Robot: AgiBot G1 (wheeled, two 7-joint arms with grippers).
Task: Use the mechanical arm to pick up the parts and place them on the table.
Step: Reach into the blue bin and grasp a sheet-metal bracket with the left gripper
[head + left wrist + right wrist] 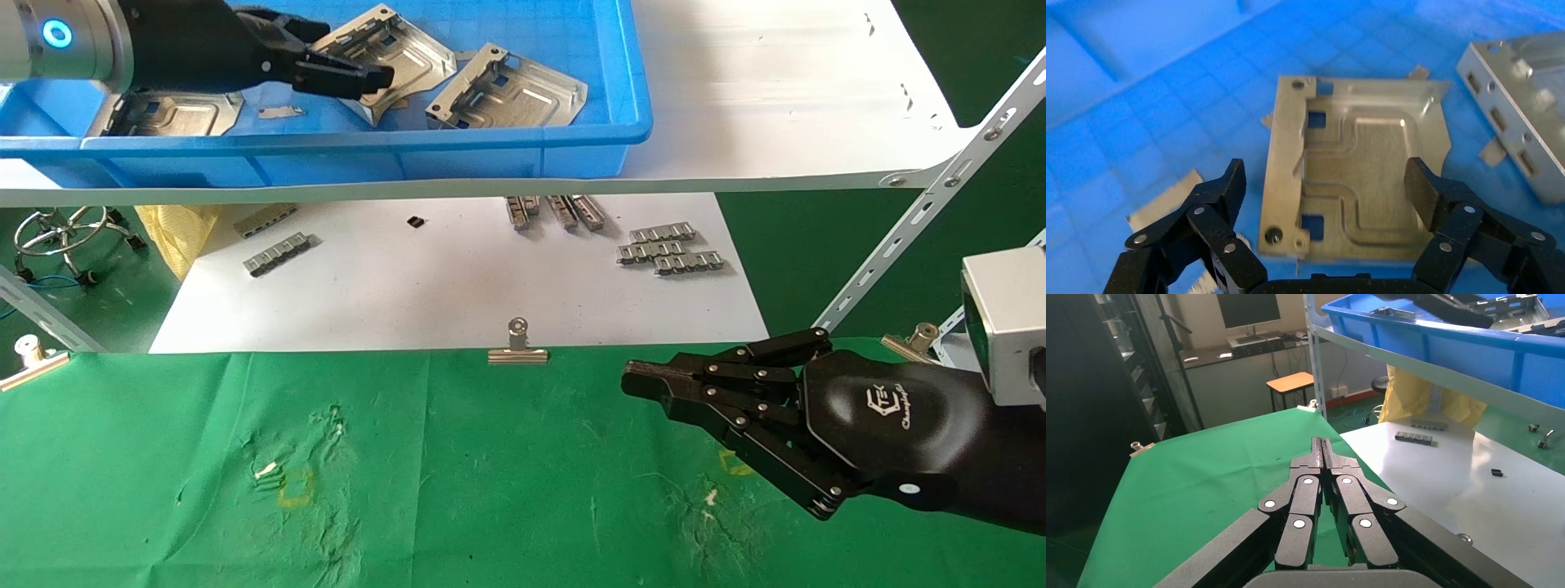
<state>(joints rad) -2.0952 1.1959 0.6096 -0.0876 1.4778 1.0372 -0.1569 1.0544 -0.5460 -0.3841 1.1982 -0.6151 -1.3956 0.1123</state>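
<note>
My left gripper's wide-open fingers are reaching over the middle part's flat pan, so I should back that gripper off, narrow it and pinch the middle part's folded edge [1283, 199].
My left gripper [372, 77] reaches into the blue bin [368, 151] on the white shelf. In the left wrist view it [1326, 180] is open, its fingers [1229, 184] either side of a silvery stamped part [1376, 153] lying flat on the bin floor, not touching it. In the head view this part [400, 45] lies in the middle of the bin. A second part [507, 90] lies to its right and also shows in the left wrist view [1517, 98]. A third part [176, 114] lies at the left. My right gripper [633, 380] is shut and empty, high over the green table [490, 474].
A white shelf board [776, 98] carries the bin, with a slanted metal strut [923, 212] at its right. Below, a white sheet [449, 286] holds small grey ridged strips [670, 249]. A binder clip [517, 347] pins the cloth's far edge.
</note>
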